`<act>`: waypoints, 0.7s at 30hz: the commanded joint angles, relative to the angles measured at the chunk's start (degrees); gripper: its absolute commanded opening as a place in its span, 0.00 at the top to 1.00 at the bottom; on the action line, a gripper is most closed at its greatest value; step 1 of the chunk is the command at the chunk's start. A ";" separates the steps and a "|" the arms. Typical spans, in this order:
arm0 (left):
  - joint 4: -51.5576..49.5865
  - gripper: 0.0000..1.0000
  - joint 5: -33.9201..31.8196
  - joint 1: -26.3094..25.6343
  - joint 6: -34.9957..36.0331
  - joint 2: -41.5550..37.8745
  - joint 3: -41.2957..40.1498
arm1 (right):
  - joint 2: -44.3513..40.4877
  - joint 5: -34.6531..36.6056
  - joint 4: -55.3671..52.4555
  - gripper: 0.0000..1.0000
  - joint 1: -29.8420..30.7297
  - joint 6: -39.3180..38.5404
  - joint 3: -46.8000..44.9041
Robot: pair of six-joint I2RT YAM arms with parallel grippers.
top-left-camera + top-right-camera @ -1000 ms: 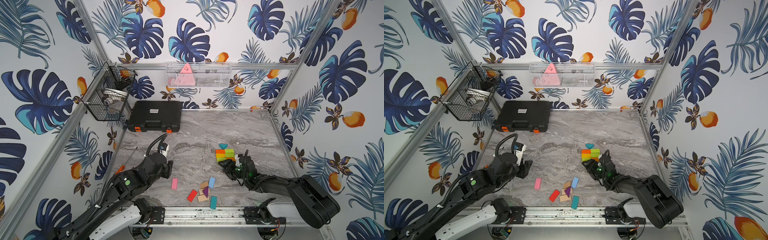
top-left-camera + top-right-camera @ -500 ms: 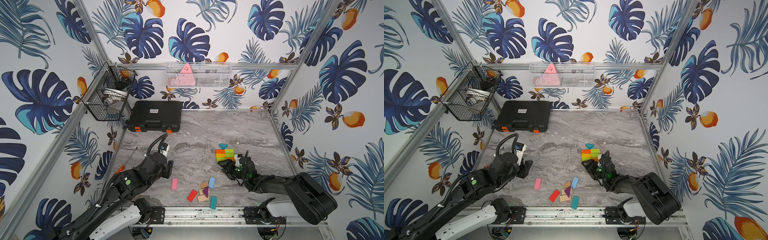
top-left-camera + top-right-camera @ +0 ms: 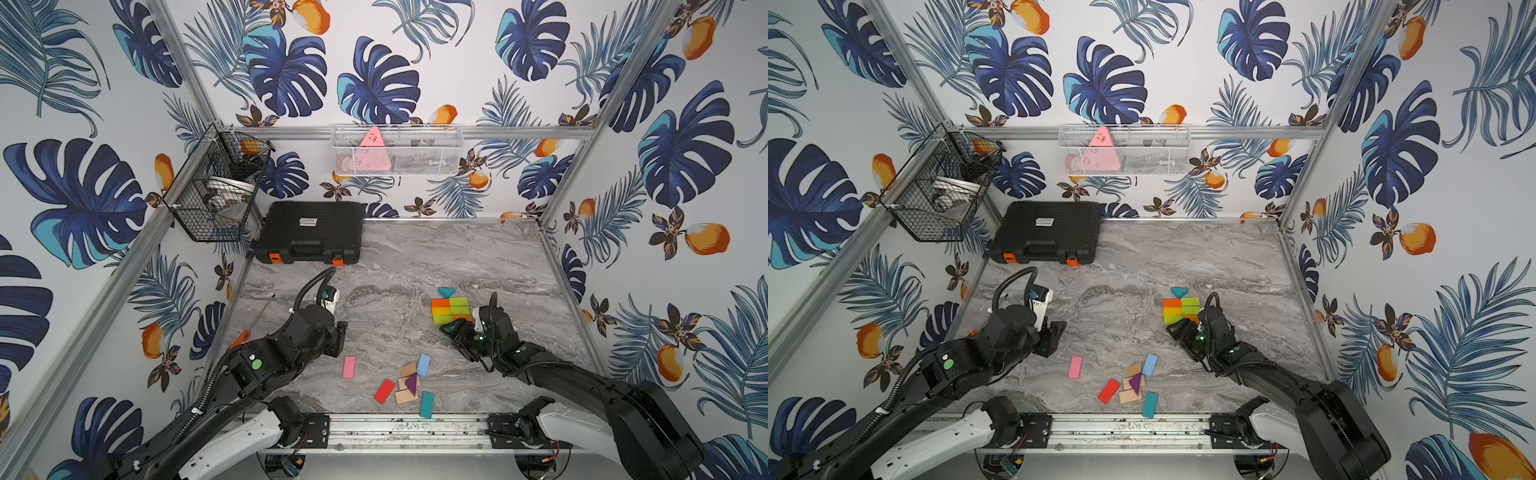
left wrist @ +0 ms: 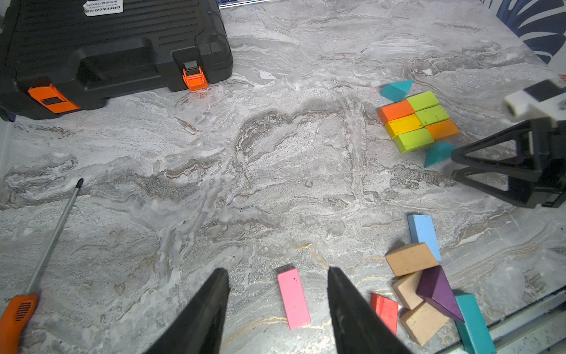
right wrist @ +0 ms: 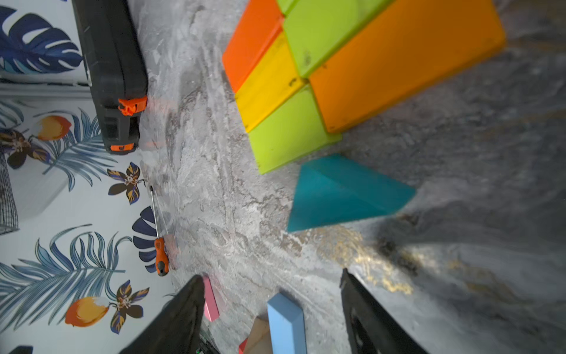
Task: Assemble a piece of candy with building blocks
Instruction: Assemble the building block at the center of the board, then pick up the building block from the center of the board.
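The robot's right gripper needs to next move to the teal rectangle near the front rail and close on the block's long sides (image 3: 427, 404).
Orange, yellow and green building blocks form a tight rectangle (image 3: 451, 309) with a teal triangle (image 3: 446, 292) at its far side. A second teal triangle (image 5: 343, 193) lies on the table just beside the near edge of the rectangle. My right gripper (image 3: 457, 332) hovers open right in front of it, holding nothing. Loose blocks lie near the front rail: pink (image 3: 348, 367), red (image 3: 384, 390), light blue (image 3: 423, 365), plain wood (image 3: 408, 370), a purple triangle (image 3: 412, 382) and a teal rectangle (image 3: 427, 404). My left gripper (image 4: 277, 271) is open above the pink block (image 4: 293, 298).
A black tool case (image 3: 309, 232) stands at the back left. An orange-handled screwdriver (image 3: 245, 334) lies along the left wall. Wire baskets (image 3: 216, 187) hang on the left and back walls. A metal rail (image 3: 407, 428) runs along the front edge.
The right arm has shifted slightly while its gripper stays by the near teal triangle. The left arm has not moved.
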 commanded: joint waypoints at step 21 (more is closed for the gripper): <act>1.25 0.42 1.51 0.12 1.09 0.95 -0.01 | 9.80 14.19 -31.66 0.32 34.61 -0.43 15.00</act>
